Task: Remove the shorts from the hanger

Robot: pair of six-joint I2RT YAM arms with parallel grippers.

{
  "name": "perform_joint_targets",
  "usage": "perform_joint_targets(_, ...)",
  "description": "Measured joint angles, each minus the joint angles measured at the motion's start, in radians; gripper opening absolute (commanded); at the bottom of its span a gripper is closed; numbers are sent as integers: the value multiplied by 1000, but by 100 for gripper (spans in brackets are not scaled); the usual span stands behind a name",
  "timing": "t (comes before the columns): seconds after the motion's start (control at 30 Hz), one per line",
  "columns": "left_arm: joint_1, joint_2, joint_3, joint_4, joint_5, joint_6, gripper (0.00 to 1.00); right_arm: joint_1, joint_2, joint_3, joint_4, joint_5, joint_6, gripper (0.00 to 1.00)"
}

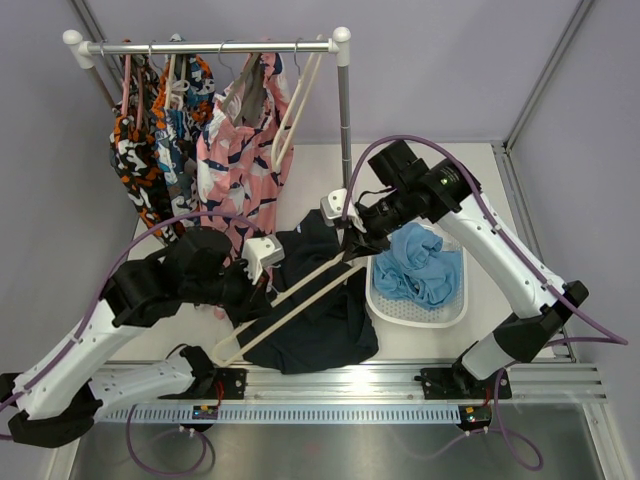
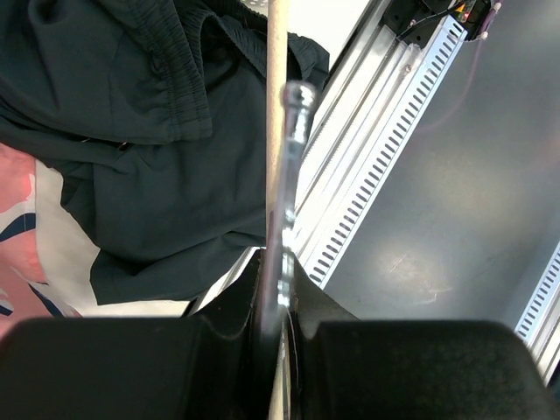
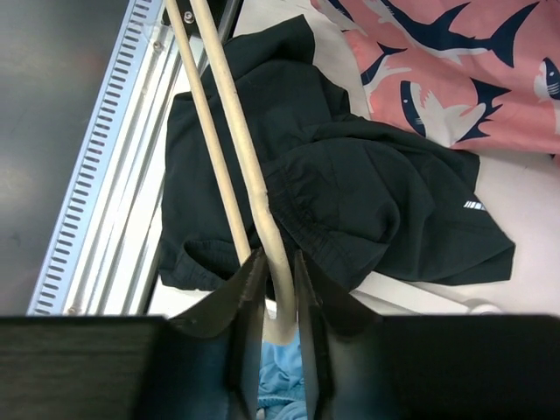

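Note:
Next, my left gripper lets go of the cream hanger on the clothes rack (image 1: pixel 262 108), between the pink patterned garment and the bare hanger.
The dark navy shorts (image 1: pixel 325 320) lie crumpled on the table, one edge against the white basket (image 1: pixel 385 305). They also show in the left wrist view (image 2: pixel 131 149) and the right wrist view (image 3: pixel 367 192). The light sky-blue shorts (image 1: pixel 420 265) lie in the basket. A cream hanger (image 1: pixel 300 295) stretches over the navy shorts between both grippers. My left gripper (image 1: pixel 252 292) is shut on the cream bar beside its metal hook (image 2: pixel 296 114). My right gripper (image 1: pixel 357 248) is shut on the hanger's curved end (image 3: pixel 278 280), above the blue cloth (image 3: pixel 280 389). I cannot tell whether the navy shorts are threaded on the hanger.
A clothes rack (image 1: pixel 210 45) stands at the back left with a pink patterned garment (image 1: pixel 240 160), orange-black-white garments (image 1: pixel 150 140) and a bare hanger (image 1: pixel 295 110). Its post (image 1: pixel 346 130) rises behind my right gripper. The slotted metal rail (image 1: pixel 350 385) runs along the near edge.

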Motion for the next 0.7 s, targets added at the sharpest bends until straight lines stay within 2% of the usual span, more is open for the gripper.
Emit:
perform_joint_targets(0.03,0,-2,0,-1,0,1,0,0,1,0,0,0,2,17)
perform_joint_targets(0.07,-1,-5,0,-2,-2,2,0,0,1,0,-1,-1,3,8)
perform_joint_targets(0.17,0,-23,0,-8,-23,7,0,2,0,-6,-23,-20,2,0)
perform_joint_targets(0.7,-5,-259,-3,102,-31,-33,0,17,-76,-208,82,-205,40,0)
